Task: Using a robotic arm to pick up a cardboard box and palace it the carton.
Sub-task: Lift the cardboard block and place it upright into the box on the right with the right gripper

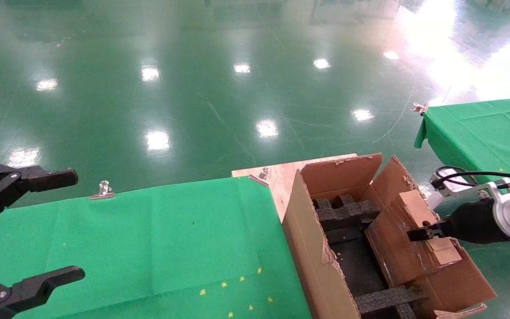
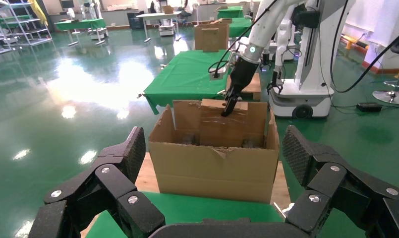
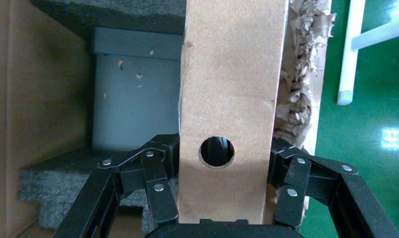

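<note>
Next, my right gripper lowers the cardboard box between the black foam inserts, along the carton's side point(image 1: 384, 257) nearest the white arm.
The small brown cardboard box point(image 1: 414, 206) hangs tilted over the right side of the carton point(image 1: 308, 248), partly inside it. My right gripper point(image 1: 419, 233), on the white arm with the green ring light, is shut on the box. In the right wrist view the box point(image 3: 229, 89) with its round hole sits between the fingers point(image 3: 157, 183) of the right gripper point(image 3: 222, 171). Black foam inserts point(image 1: 345, 210) line the carton. My left gripper point(image 1: 71, 226) is open and empty at the far left. The left wrist view shows the carton point(image 2: 212, 171) and the held box point(image 2: 222, 126).
A green cloth table point(image 1: 148, 239) lies left of the carton, held by a metal clip point(image 1: 103, 190). The carton stands on a wooden board point(image 1: 281, 175). A second green table point(image 1: 481, 128) is at the right. The carton's ragged flaps point(image 1: 339, 170) stand up.
</note>
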Motion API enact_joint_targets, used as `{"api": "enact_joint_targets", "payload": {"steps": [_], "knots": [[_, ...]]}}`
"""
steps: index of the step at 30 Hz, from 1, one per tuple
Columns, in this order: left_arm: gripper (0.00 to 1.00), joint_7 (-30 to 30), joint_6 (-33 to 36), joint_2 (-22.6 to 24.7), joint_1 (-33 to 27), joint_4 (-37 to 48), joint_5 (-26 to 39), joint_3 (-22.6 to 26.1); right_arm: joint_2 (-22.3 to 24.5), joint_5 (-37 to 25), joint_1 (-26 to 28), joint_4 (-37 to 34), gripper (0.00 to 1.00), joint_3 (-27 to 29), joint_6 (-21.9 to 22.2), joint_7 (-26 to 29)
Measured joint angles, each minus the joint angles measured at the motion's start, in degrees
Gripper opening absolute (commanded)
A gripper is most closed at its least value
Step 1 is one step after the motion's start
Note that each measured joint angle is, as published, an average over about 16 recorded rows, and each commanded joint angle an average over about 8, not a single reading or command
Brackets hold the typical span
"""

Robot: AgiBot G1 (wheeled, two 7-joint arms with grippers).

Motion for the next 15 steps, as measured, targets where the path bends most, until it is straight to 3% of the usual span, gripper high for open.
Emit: {"api": "enact_joint_targets", "payload": {"steps": [15], "knots": [[1.0, 0.01, 0.0, 0.0, 0.0, 0.0, -0.01, 0.01, -7.33, 7.76, -11.11, -11.05, 0.0, 2.64, 1.2, -5.78]]}}
